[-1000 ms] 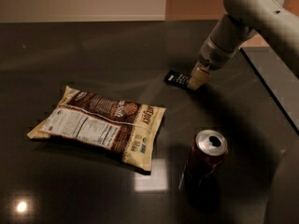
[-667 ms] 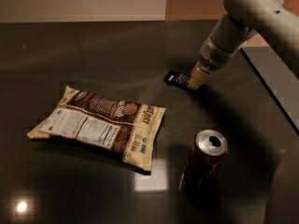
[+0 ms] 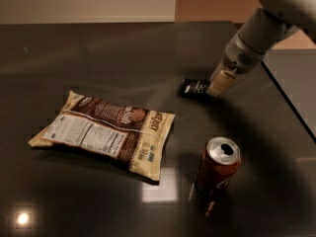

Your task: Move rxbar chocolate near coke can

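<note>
The robot will use its gripper to set the rxbar chocolate down on the dark table [image 3: 217, 137] close behind the coke can.
The rxbar chocolate [image 3: 193, 88] is a small flat black bar with white lettering, at the back right of the dark table. My gripper [image 3: 218, 84] comes down from the upper right and is shut on the bar's right end, holding it at or just above the tabletop. The coke can [image 3: 217, 168] stands upright at the front right with its silver top and open tab showing. It is well in front of the bar and apart from it.
A large tan-and-brown snack bag [image 3: 107, 132] lies flat left of centre. The dark glossy table [image 3: 123, 53] has its right edge [image 3: 289, 102] close behind the arm, with a lower grey surface beyond it. Ceiling lights reflect at the front.
My gripper and the bar have shifted slightly to the right and toward the front. The can and the snack bag have not moved.
</note>
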